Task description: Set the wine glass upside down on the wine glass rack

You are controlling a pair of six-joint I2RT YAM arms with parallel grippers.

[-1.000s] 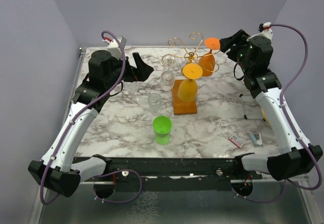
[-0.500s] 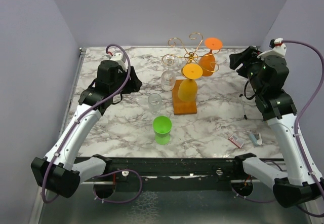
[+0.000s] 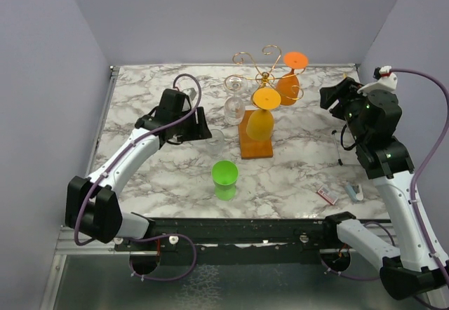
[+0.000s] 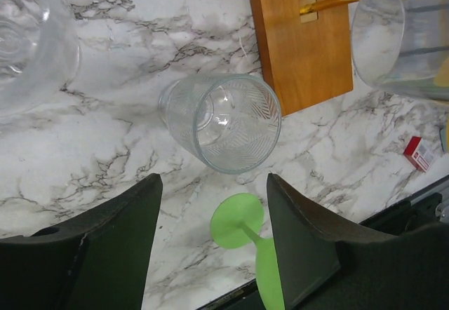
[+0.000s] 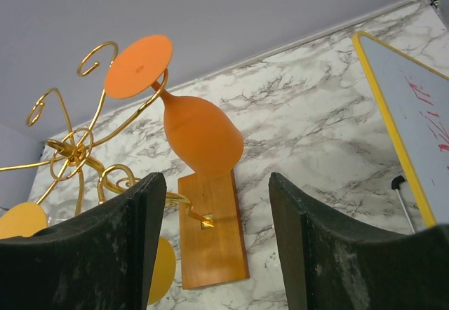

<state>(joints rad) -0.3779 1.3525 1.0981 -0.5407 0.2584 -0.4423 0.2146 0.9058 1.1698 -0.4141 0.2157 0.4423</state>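
My open left fingers are short of the clear wine glass's opening; I will move in, pinch the glass's rim on one side (image 4: 199, 143), then lift.
The gold wire rack (image 3: 261, 77) stands on its brown wooden base (image 3: 256, 146) at mid-table. An orange glass (image 3: 287, 82), a yellow glass (image 3: 261, 117) and a clear glass (image 3: 233, 108) hang on it upside down. A clear wine glass (image 3: 215, 140) stands on the table left of the base, with a green wine glass (image 3: 224, 173) in front of it. My left gripper (image 3: 201, 124) is open and empty just left of the clear glass (image 4: 221, 120), fingers apart from it. My right gripper (image 3: 335, 96) is open and empty, right of the rack and facing the orange glass (image 5: 200, 138).
Another clear glass (image 4: 28, 36) shows at the upper left of the left wrist view. A yellow-framed whiteboard (image 5: 414, 113) lies at the right. A thin black rod (image 3: 338, 147), a small red-and-white packet (image 3: 327, 195) and a bluish item (image 3: 355, 191) lie at the front right.
My left gripper has swung right and down from the back left to just beside the clear glass on the table. My right arm has drawn back to the right, away from the rack.
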